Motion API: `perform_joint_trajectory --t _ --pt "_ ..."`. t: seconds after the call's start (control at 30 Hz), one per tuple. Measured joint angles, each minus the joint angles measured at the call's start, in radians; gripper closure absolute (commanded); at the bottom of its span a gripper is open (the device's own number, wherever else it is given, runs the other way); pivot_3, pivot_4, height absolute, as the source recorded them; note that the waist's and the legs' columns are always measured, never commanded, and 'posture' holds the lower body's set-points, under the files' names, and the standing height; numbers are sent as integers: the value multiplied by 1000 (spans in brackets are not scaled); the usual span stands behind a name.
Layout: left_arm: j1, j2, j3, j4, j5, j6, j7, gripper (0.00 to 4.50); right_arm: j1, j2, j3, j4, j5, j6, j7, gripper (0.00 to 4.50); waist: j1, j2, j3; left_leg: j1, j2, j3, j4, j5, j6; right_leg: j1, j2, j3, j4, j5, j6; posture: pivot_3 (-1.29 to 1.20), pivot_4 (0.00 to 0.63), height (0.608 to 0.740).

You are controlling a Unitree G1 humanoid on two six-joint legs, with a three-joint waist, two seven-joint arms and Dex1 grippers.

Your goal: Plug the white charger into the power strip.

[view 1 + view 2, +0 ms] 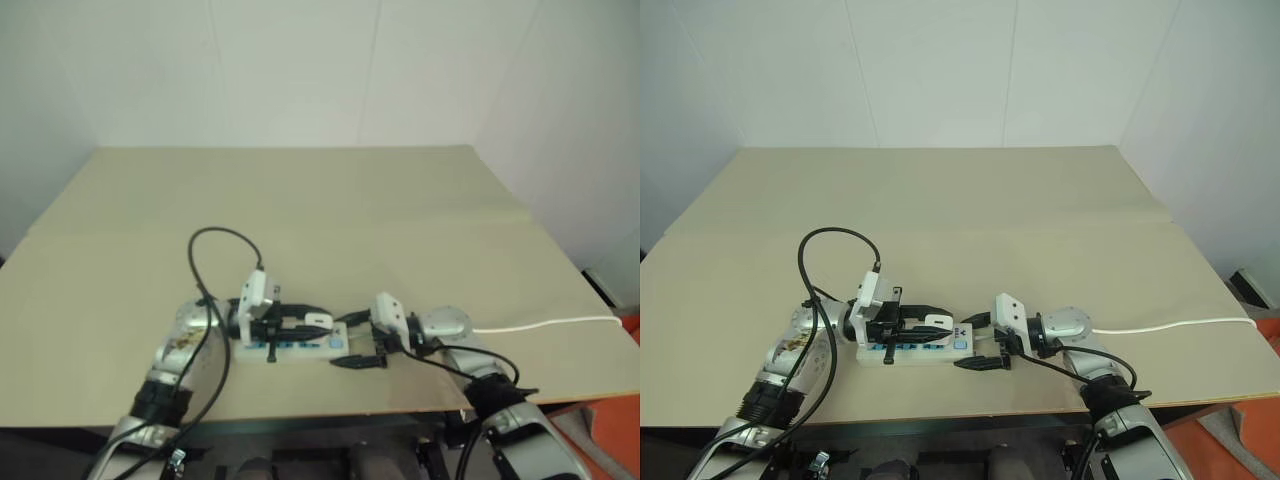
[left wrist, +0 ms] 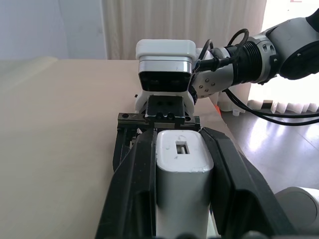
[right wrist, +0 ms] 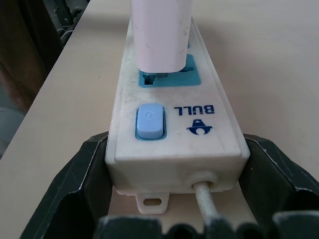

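Note:
I will use my left gripper to put the white charger in the power strip's socket (image 1: pixel 309 338) nearest the blue switch, and I will let go of it there.
The power strip (image 1: pixel 285 348) lies near the table's front edge, its blue switch (image 3: pixel 149 121) at the right end. My right gripper (image 1: pixel 350 342) is shut on that end, with a black finger (image 3: pixel 82 169) pressed against each side. The white charger (image 2: pixel 182 169) is held between the fingers (image 2: pixel 132 189) of my left gripper (image 1: pixel 305 318), which is shut on it and points right over the strip. The charger (image 3: pixel 159 35) is held just above the blue socket (image 3: pixel 169 77) nearest the switch. Its prongs are hidden.
The strip's thin white cord (image 1: pixel 545 324) runs right across the table (image 1: pixel 330 200) to its edge. A black cable (image 1: pixel 205 260) loops up from my left wrist. The table's front edge (image 1: pixel 330 408) is just in front of the strip; an orange object (image 1: pixel 610 430) sits below at right.

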Motion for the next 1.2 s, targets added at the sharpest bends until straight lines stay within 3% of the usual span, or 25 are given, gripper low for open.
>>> perform_joint_trajectory --t 0.43,0.87,1.2 --pt "2 23 -11 3 -7 25 -37 3476 9 1 1 -17 0 12 -11 1075 -1 0 0 1 0 0 -2 0 0 0 0 0 0 0 0 0 150 740" --pt "-2 40 -21 62 5 -58 -60 3476 8 2 8 -21 0 20 -19 1075 -3 0 0 4 0 1 -3 0 0 1 1 2 -1 -1 0 0 150 740" --pt "25 132 -30 55 -1 -65 -69 3476 5 23 27 -18 0 23 -40 1075 -25 3 -1 9 3 2 -6 0 0 6 3 3 -1 -2 -1 0 150 740"
